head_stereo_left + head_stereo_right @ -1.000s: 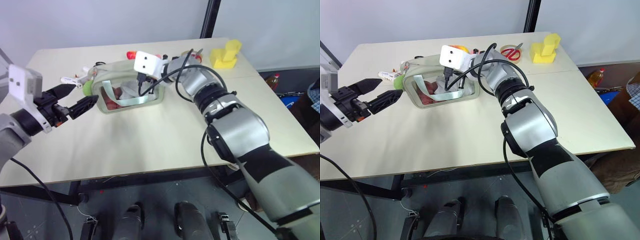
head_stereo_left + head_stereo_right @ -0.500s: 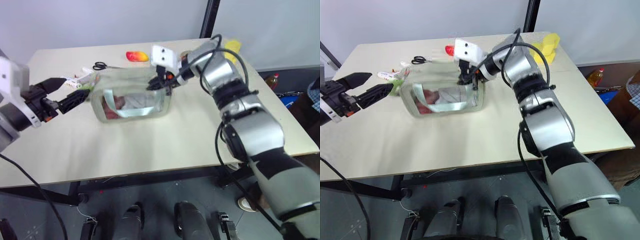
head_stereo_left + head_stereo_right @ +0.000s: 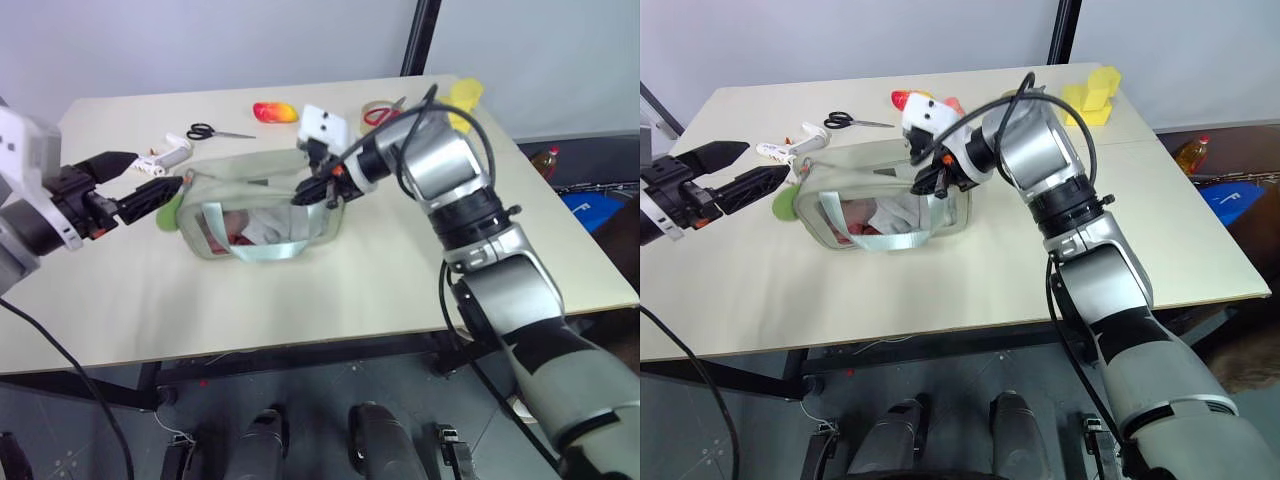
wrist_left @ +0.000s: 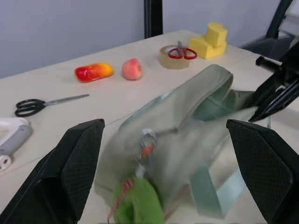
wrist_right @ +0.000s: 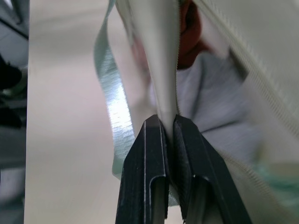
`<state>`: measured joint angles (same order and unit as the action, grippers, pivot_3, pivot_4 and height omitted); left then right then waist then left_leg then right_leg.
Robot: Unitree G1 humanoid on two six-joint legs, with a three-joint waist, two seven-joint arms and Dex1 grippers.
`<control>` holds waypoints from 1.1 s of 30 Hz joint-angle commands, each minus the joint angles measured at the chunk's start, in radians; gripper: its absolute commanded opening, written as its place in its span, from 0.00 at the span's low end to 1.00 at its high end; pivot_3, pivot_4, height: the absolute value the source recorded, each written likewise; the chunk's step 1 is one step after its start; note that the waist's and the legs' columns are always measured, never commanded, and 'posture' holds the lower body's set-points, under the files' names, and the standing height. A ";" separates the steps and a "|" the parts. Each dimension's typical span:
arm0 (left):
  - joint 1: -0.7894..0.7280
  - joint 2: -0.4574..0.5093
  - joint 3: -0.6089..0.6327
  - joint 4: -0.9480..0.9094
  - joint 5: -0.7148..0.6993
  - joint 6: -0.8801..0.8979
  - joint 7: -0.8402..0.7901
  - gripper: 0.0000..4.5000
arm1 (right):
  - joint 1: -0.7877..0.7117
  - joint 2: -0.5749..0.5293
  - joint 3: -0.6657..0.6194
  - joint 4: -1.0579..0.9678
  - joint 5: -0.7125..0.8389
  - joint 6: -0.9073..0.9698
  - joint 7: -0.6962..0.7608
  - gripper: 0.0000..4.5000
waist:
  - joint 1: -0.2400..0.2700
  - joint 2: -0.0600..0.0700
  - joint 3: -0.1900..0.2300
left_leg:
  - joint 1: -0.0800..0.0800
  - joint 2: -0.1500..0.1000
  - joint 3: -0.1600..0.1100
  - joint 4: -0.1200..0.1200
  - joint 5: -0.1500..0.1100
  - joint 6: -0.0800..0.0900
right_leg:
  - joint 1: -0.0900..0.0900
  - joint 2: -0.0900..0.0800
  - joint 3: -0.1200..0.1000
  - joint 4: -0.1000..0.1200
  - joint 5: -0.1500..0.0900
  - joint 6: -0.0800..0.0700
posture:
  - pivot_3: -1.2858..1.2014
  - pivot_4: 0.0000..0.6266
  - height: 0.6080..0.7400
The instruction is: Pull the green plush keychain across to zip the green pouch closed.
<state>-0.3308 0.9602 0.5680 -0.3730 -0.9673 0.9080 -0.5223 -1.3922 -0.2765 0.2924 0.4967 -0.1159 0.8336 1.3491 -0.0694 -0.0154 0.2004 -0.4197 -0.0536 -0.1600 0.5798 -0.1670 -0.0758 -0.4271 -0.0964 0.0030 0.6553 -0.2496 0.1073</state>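
Observation:
The pouch's top edge is held inside the strap by my right gripper, so it should grip the edge closer to the pouch's end (image 3: 337, 212) and straighten the pouch before zipping.
The pale green pouch (image 3: 252, 172) lies mid-table with its clear window facing me and a strap hanging across it. My right gripper (image 3: 308, 188) is shut on the fabric of the pouch's top edge (image 5: 161, 70) beside the zipper, at the pouch's right end. The green plush keychain (image 3: 168, 206) hangs from the zipper pull at the pouch's left end, and it also shows low in the left wrist view as the keychain (image 4: 138, 205). My left gripper (image 3: 160, 170) stands open just left of that end, a little above the keychain and not touching it.
Behind the pouch lie black scissors (image 3: 215, 131), a white tool (image 3: 165, 155), a red-yellow toy fruit (image 3: 275, 112), a peach (image 4: 132, 69), a tape roll with red scissors (image 3: 378, 112) and a yellow block (image 3: 465, 95). Bare table (image 3: 300, 300) stretches in front.
My right gripper, still shut on the pouch's top edge, has drawn back toward me and rolled, dragging the pouch along. The left gripper has stayed open and nearly still.

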 commanded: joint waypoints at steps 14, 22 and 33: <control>0.026 -0.018 0.029 -0.049 0.003 -0.028 0.010 1.00 | 0.112 -0.075 0.127 -0.335 0.153 0.162 -0.064 0.01 | 0.004 -0.001 -0.001 | 0.000 0.000 0.000 0.000 0.000 0.000 | 0.000 0.000 0.000 -0.001 0.000 0.000 | 0.52 0.24 1.00; 0.002 0.003 0.008 -0.006 0.012 -0.031 -0.020 1.00 | 0.158 -0.197 0.144 -0.416 0.172 -0.028 -0.029 0.47 | 0.006 -0.002 -0.001 | 0.000 0.000 0.000 0.001 0.000 0.000 | 0.001 0.000 0.000 -0.001 0.000 0.000 | 0.52 0.24 1.00; 0.029 0.150 0.110 0.241 0.113 -0.063 -0.182 1.00 | 0.221 -0.316 0.053 -0.478 0.218 -0.213 -0.034 0.92 | 0.001 -0.002 -0.001 | 0.000 0.000 0.001 0.000 0.000 0.000 | 0.000 0.000 0.000 -0.002 0.000 0.000 | 0.52 0.24 1.00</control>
<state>-0.2966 1.0742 0.6283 -0.1658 -0.8791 0.8775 -0.6660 -1.1895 -0.5898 0.3557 0.0658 0.0901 0.6591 1.3152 -0.0685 -0.0169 0.1994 -0.4199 -0.0534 -0.1584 0.5800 -0.1672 -0.0757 -0.4268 -0.0967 0.0029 0.6538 -0.2498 0.1075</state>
